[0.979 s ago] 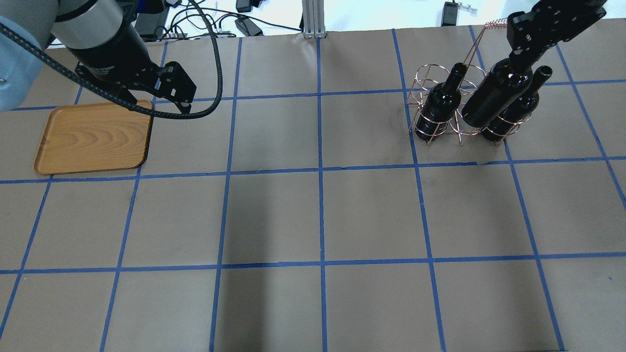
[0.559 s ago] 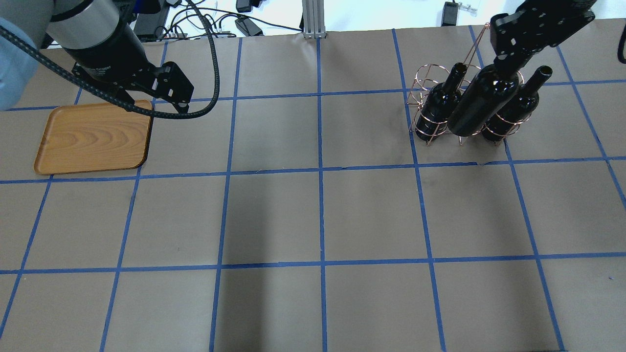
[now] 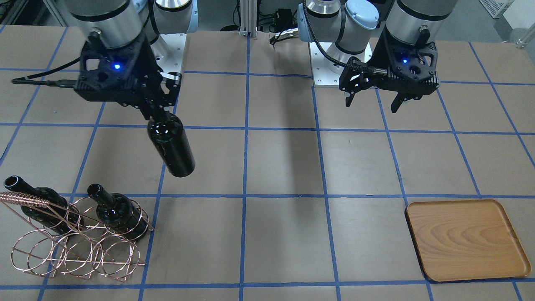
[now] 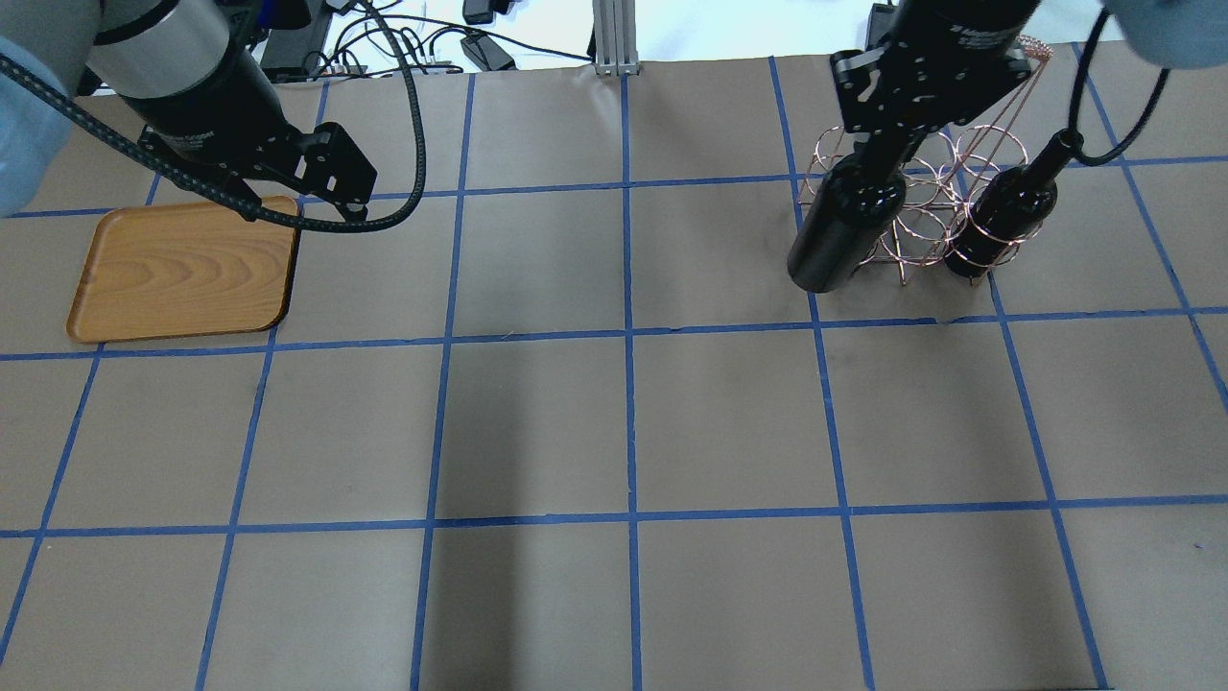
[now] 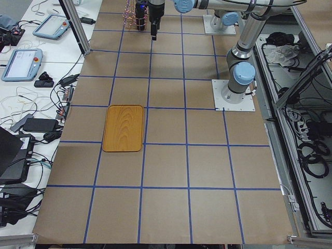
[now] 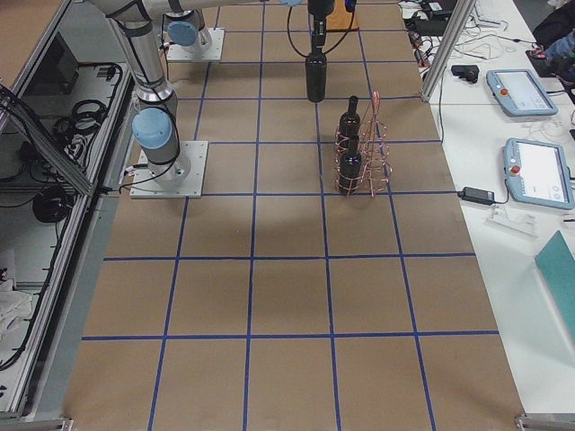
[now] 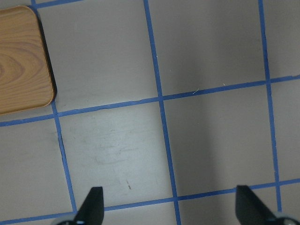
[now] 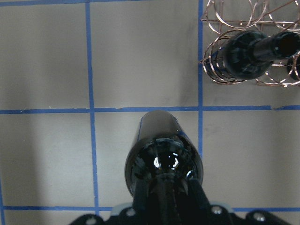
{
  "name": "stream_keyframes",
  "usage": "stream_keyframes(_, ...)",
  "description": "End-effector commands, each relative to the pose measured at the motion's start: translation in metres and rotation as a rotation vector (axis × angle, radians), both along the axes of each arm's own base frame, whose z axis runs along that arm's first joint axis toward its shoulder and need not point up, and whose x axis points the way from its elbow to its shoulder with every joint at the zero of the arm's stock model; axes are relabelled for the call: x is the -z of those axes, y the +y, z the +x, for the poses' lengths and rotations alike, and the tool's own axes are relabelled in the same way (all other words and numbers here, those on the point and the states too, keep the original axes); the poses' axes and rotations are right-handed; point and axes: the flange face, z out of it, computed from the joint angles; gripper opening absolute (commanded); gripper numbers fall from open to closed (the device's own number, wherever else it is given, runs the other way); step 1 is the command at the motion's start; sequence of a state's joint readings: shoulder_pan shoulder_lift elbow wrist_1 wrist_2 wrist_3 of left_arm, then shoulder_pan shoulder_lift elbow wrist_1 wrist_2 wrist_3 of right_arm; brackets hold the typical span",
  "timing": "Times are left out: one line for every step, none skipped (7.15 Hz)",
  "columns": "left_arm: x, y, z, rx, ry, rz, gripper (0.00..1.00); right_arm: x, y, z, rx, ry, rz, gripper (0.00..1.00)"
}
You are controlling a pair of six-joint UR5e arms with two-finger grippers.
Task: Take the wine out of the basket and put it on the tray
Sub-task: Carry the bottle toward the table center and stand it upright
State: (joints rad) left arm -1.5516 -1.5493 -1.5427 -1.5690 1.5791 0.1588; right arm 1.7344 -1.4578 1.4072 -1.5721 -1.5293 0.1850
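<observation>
I will set the wine bottle down with my right gripper by the blue tape between the basket and the tray point(image 3: 258, 168) point(image 8: 78, 146).
My right gripper point(image 3: 158, 113) is shut on the neck of a black wine bottle point(image 3: 171, 147). It holds the bottle upright in the air, clear of the copper wire basket point(image 3: 75, 251) and beside it point(image 4: 844, 226). The wrist view shows the held bottle point(image 8: 161, 154) from above, over the table. Two more bottles point(image 3: 119, 213) point(image 3: 39, 207) stand in the basket point(image 4: 926, 197); overhead shows one of them point(image 4: 1003, 216). The wooden tray point(image 4: 182, 269) lies at the far side of the table. My left gripper point(image 3: 372, 106) is open and empty, hovering near the tray's corner point(image 7: 21, 56).
Brown paper with blue tape squares covers the table point(image 4: 624, 422). Cables and power bricks point(image 4: 480, 48) lie beyond the far edge. The basket's slanted handle point(image 3: 25, 200) sticks up above the bottles. Operator tables with tablets point(image 6: 521, 90) flank the far side.
My right gripper has moved the bottle away from the basket, leftward in the overhead view. The basket's middle slot now stands empty. My left arm has barely moved.
</observation>
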Motion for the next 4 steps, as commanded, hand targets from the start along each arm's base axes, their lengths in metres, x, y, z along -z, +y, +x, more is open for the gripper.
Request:
stream_keyframes(-0.003,-0.003,0.015,0.015,-0.004,-0.003,1.00,0.032,0.010,0.079,0.036,-0.010,0.000,0.00)
stream_keyframes(-0.006,-0.001,0.034,0.043,-0.001,0.020,1.00,0.044,0.019,0.094,0.076,-0.008,0.022,0.00)
stream_keyframes(-0.009,0.001,0.053,0.055,-0.004,0.022,1.00,0.058,0.033,0.110,0.076,-0.002,0.036,0.00)
stream_keyframes(-0.007,0.003,0.059,0.061,0.000,0.033,1.00,0.075,0.044,0.127,0.094,-0.010,0.024,0.00)
